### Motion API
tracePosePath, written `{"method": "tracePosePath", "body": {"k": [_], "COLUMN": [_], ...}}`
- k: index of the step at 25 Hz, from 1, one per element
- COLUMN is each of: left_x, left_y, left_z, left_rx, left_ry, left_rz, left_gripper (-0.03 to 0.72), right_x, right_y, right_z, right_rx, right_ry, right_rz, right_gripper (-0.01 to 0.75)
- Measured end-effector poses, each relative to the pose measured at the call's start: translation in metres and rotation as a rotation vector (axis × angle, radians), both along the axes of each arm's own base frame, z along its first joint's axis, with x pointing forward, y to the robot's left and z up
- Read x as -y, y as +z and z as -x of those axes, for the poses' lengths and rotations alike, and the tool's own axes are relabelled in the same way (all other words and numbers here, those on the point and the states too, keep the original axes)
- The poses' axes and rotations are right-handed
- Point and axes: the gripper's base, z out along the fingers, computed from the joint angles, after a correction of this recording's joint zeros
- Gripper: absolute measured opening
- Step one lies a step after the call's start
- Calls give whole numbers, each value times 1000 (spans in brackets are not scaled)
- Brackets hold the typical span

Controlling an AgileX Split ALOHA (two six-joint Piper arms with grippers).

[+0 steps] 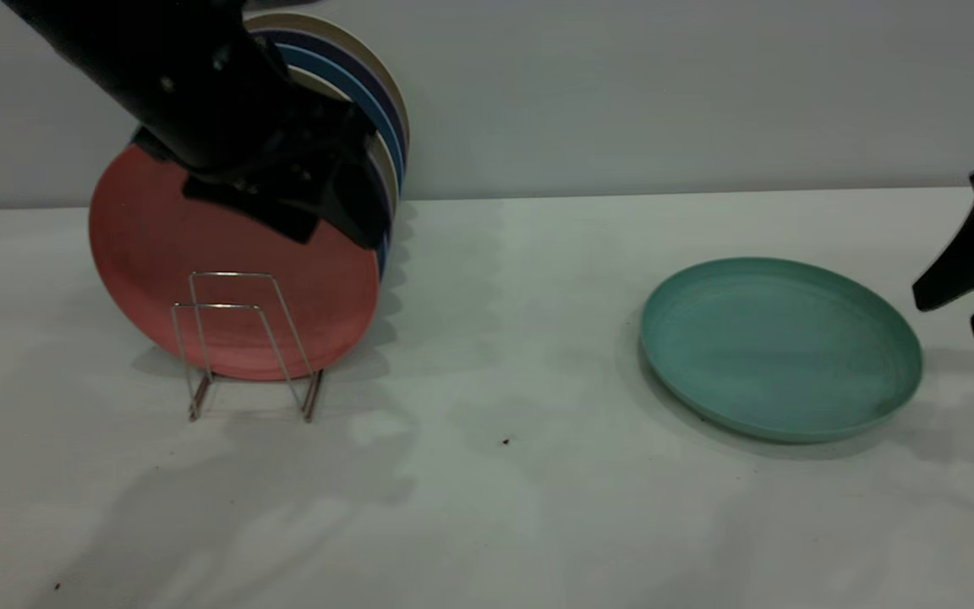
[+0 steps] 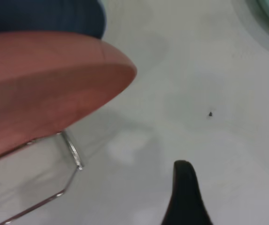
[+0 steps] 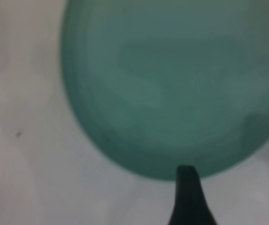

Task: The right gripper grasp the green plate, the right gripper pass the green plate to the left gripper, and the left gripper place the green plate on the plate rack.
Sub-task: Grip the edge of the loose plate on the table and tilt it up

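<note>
The green plate's rim (image 1: 917, 377) (image 3: 237, 162), on the side farthest from the plate rack, is the spot my right gripper needs to grab.
The green plate (image 1: 779, 347) lies flat on the white table at the right; it fills much of the right wrist view (image 3: 172, 84), with the table showing at the left and bottom. The right gripper (image 1: 952, 315) hovers just off the plate's right rim, open and empty. Only one of its fingers (image 3: 187, 183) shows in its wrist view, at the plate's edge. The left gripper (image 1: 336, 235) hangs open and empty in front of the plates on the plate rack (image 1: 238, 338) at the left. One of its fingers (image 2: 185, 187) shows above the table beside the rack's wire loops (image 2: 71, 152).
A salmon-pink plate (image 1: 199, 279) stands upright in the rack, also in the left wrist view (image 2: 45, 84). Dark blue and beige plates (image 1: 369, 93) stand behind it. Two front wire loops hold nothing. A dark speck (image 1: 505, 441) lies on the table between rack and green plate.
</note>
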Motion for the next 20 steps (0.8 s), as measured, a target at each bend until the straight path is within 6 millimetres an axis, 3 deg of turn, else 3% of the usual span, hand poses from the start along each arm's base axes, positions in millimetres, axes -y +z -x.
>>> {"method": "tracePosePath", "body": {"k": [4,13,20], "left_x": [2,2,2], "left_y": [-12,-13,-13], "left_z": [-1,-2,-2], "left_rx": [-43,-46,-46], "left_ry": [20,23,24], "left_rz": [12,16,17], "left_gripper": [553,553,553], "right_x": [16,22,9], "right_y": [-22,-69,-79], "right_z": [-14,-37,-44], "right_rx": [-22,-69,-68], "right_ry": [-22,-17,12], "right_rz": [-18,-62,-99], "right_gripper": [518,506,471]}}
